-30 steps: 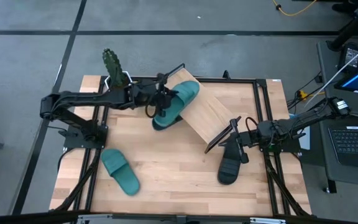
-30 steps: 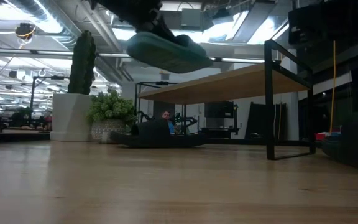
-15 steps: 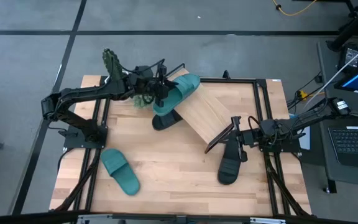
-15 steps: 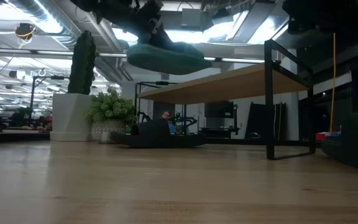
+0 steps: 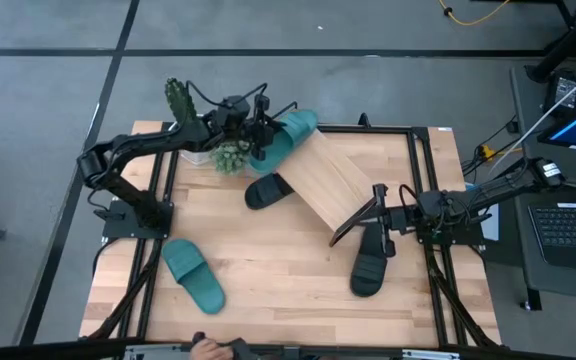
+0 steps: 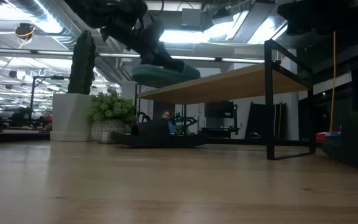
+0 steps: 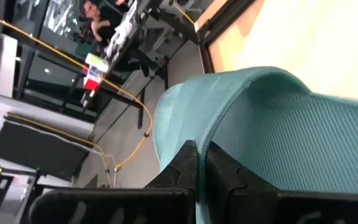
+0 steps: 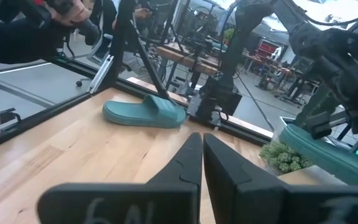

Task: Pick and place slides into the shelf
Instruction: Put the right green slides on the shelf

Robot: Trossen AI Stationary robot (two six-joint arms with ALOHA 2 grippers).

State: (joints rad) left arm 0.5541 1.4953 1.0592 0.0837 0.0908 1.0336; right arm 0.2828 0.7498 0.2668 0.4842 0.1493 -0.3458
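The robot's left gripper will release the teal slide on the far end of the level wooden shelf point(image 5: 282, 136).
My left gripper point(image 5: 258, 140) is shut on a teal slide point(image 5: 286, 135), held in the air over the far end of the level wooden shelf point(image 5: 333, 180). In the low view this slide point(image 6: 163, 71) hangs just above the shelf point(image 6: 229, 84). The second teal slide point(image 5: 193, 275) lies flat on the table near the left. One black slide point(image 5: 268, 190) lies beside the shelf. My right gripper point(image 5: 376, 222) is shut, high over the end of the other black slide point(image 5: 368, 262). My left gripper pinches a thin teal edge point(image 7: 199, 134), which looks like the edge of the broad strap, between its two fingers point(image 7: 185, 165). It comes at the slide from the table's left. The slide is lifted clear, sole down and roughly level. My right gripper does not touch the black slide.
A tall cactus in a white pot point(image 5: 180, 100) and a small leafy plant point(image 5: 230, 157) stand at the far left corner, close under my left arm. A black frame point(image 5: 418, 130) runs around the table. A person's hand point(image 5: 213, 348) shows at the near edge.
My left gripper has carried the teal slide toward the far edge and slightly left, from over the black slide to the shelf's far end. The black slide beneath it now shows more, but its end is still hidden under the shelf. A hand has come into view at the near edge.
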